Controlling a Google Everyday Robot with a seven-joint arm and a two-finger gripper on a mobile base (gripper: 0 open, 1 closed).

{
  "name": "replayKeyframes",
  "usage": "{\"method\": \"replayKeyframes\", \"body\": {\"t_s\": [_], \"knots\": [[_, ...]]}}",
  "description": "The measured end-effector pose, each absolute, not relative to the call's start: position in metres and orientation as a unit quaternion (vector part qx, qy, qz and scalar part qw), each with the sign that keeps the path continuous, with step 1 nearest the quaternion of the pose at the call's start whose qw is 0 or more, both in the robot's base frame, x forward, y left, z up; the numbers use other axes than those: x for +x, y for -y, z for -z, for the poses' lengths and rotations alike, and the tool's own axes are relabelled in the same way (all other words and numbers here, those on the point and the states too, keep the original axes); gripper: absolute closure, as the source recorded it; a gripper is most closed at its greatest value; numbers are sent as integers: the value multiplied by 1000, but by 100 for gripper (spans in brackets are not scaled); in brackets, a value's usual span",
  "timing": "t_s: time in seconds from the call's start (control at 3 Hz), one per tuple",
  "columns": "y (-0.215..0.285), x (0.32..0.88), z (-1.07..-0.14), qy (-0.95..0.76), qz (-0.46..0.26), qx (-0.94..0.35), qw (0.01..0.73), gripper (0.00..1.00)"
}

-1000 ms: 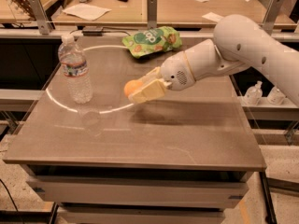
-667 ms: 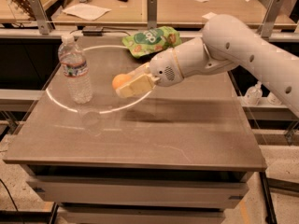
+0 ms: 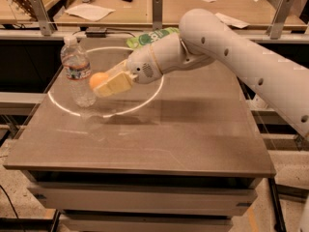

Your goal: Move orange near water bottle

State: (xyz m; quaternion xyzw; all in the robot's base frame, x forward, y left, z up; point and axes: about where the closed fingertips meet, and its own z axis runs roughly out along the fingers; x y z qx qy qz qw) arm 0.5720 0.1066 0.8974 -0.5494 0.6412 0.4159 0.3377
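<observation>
The gripper should release the orange on the brown table point(image 3: 93, 96), beside the water bottle's base inside the bright ring.
The orange point(image 3: 97, 79) is a small round fruit held between the pale fingers of my gripper point(image 3: 107, 84), above the table. The gripper is shut on it. The water bottle point(image 3: 77, 72) stands upright at the table's left side, clear and ribbed with a white cap and a pale label. The orange hangs just to the right of the bottle, close to it but apart. My white arm point(image 3: 231, 47) reaches in from the right.
A green snack bag point(image 3: 149, 36) lies at the table's back, partly hidden behind my arm. The brown table point(image 3: 159, 139) has a bright ring of light on its left half. A desk with papers point(image 3: 89, 11) stands behind.
My gripper has carried the orange leftward across the table, from its middle to right beside the water bottle. The bottle has not moved.
</observation>
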Motion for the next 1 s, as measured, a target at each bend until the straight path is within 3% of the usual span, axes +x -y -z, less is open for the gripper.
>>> {"method": "replayKeyframes", "body": {"t_s": [1.0], "knots": [[-136,566,-865,-642,-426,-566,293,100]]}}
